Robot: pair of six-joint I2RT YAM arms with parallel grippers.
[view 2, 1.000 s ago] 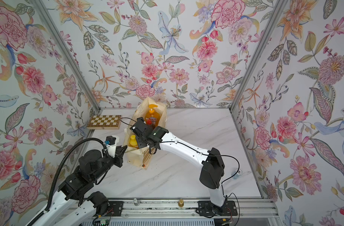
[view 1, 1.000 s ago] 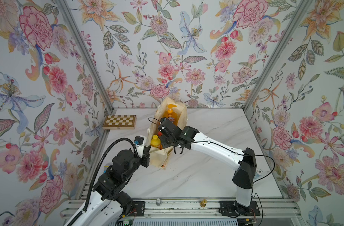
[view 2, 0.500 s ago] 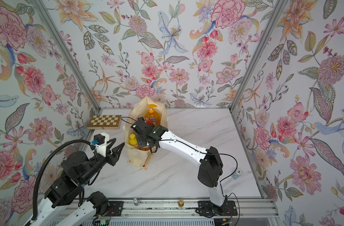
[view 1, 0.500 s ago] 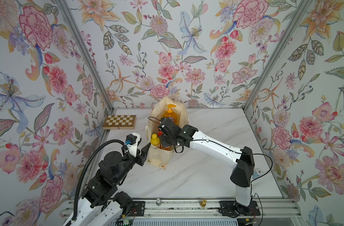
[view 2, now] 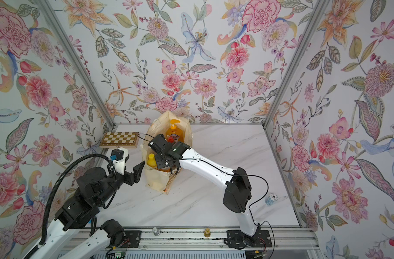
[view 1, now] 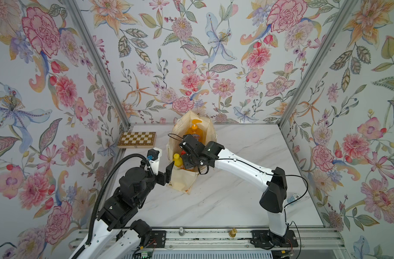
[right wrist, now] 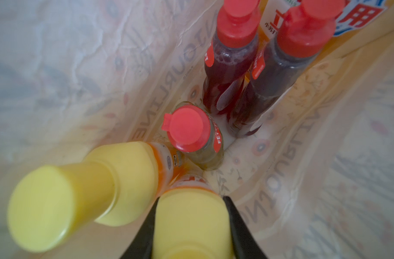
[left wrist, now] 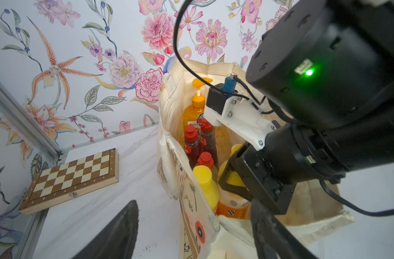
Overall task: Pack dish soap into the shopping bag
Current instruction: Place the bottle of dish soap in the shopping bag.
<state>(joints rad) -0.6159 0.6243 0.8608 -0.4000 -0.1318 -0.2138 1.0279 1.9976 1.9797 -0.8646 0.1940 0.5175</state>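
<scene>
My left gripper needs to pinch the bag's side edge [left wrist: 201, 200], as the shopping bag's rim lies loose between its open fingers, and steady the bag while I place the bottle.
The cream shopping bag [view 1: 182, 181] [view 2: 156, 179] stands open at the back middle of the table. Inside it stand the tall orange pump bottle [view 1: 194, 132] [left wrist: 196, 105], two dark-red red-capped bottles [right wrist: 231, 56] [right wrist: 299, 44], an olive-green red-capped one [right wrist: 187, 130] and a yellow-capped orange one [right wrist: 63, 206]. My right gripper [right wrist: 191, 233] reaches down into the bag and is shut on the yellow cap of another orange bottle [right wrist: 191, 215] [left wrist: 234, 177]. My left gripper [left wrist: 191, 237] [view 1: 166, 173] is open at the bag's near left corner, with the bag's edge between its fingers but not pinched.
A folded wooden chessboard [view 1: 137, 139] [left wrist: 72, 179] lies at the back left corner. A small blue-and-white object [view 2: 272, 198] sits near the right wall. Flowered walls close in three sides, and a metal rail [view 1: 202, 233] runs along the front edge.
My left gripper has opened and let go of the bag's near left edge, drawing back a little. The right gripper has stayed in the bag, shut on the yellow cap.
</scene>
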